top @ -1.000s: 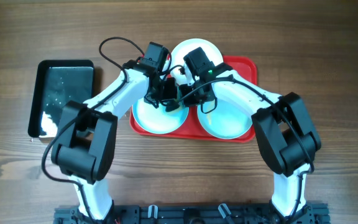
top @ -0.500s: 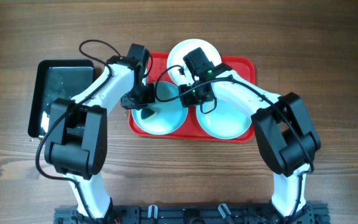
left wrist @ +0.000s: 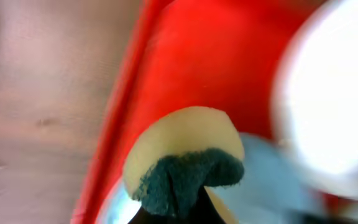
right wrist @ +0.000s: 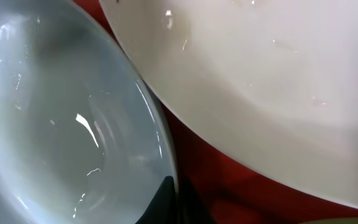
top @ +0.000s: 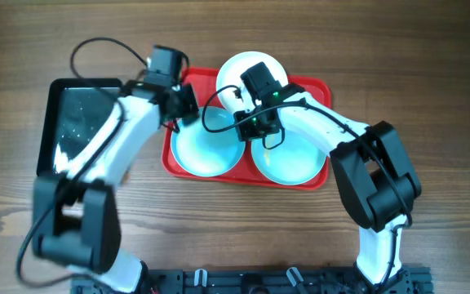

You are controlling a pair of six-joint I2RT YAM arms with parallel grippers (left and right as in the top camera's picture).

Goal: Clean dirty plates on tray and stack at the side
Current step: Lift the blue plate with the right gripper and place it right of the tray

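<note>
My right gripper sets the turquoise plate on the table point(top: 382, 88) next, beside the red tray, opposite the black tray.
The red tray point(top: 312, 86) holds a white plate point(top: 237, 69) at the back and two turquoise plates, one on the left point(top: 206, 151) and one on the right point(top: 294, 161). My left gripper point(top: 184, 104) is over the tray's left rim, shut on a yellow sponge with a dark green pad point(left wrist: 185, 165). My right gripper point(top: 253, 126) sits between the two turquoise plates. In the right wrist view its fingers point(right wrist: 173, 199) are pinched on the rim of a turquoise plate point(right wrist: 55, 124), beside the white plate point(right wrist: 260, 81).
A glossy black tray point(top: 80, 122) with white specks lies left of the red tray on the wooden table point(top: 431, 82). Both arms and their cables crowd the back of the red tray.
My left arm has swung left and back, carrying the sponge off the left turquoise plate to the tray's left rim. The tray has shifted slightly left. My right gripper stays put.
</note>
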